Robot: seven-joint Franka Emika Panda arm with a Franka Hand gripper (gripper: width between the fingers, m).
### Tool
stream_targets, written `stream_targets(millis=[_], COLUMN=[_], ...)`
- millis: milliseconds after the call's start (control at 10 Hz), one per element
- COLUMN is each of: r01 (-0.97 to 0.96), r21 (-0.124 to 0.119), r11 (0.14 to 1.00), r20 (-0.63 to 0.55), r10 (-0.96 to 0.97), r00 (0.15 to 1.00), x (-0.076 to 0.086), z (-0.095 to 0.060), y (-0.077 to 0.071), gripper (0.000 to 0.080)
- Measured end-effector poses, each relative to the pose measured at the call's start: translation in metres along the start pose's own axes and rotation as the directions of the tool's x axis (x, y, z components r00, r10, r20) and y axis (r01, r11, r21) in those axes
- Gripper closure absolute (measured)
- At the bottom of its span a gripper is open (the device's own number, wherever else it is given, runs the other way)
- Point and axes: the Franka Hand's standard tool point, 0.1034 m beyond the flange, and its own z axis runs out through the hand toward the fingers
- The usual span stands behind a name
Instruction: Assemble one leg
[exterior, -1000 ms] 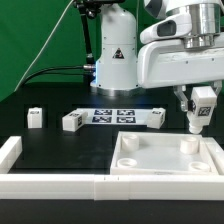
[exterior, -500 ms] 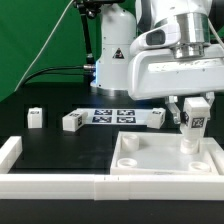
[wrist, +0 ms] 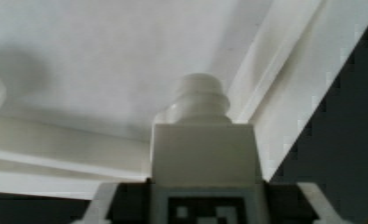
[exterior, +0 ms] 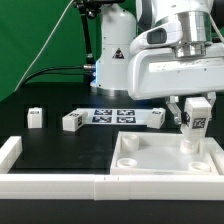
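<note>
Next, my gripper should lower the white leg toward the square piece's corner (exterior: 201,164) (wrist: 195,128) nearest the front border; it's too early to release the leg, which is still held above the piece.
My gripper (exterior: 194,112) is shut on a white leg (exterior: 193,128) with a square marker tag, held upright over the right side of the large white square piece (exterior: 165,160) with round corner sockets. In the wrist view the leg (wrist: 202,150) fills the middle, its peg end pointing at the piece's inner corner (wrist: 92,70). Three more legs lie on the black table: one (exterior: 35,117) at the exterior view's left, one (exterior: 72,121) beside it, one (exterior: 157,118) behind the square piece.
The marker board (exterior: 113,115) lies flat at the middle back. A white raised border (exterior: 50,184) runs along the table's front, with a corner block (exterior: 9,152) at the exterior view's left. The robot base (exterior: 115,55) stands behind.
The gripper with the leg has moved from farther right and higher to down over the square piece's right side; little change in the last half second.
</note>
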Motion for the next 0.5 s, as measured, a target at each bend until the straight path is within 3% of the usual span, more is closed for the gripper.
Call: stream_targets(millis=[500], r01=[0.011], r21=[-0.005], r11=[1.0], r20=[-0.005], r10=[-0.011], r00=[1.0], x=[0.037], z=[0.009], y=[0.021], gripper=[0.0511])
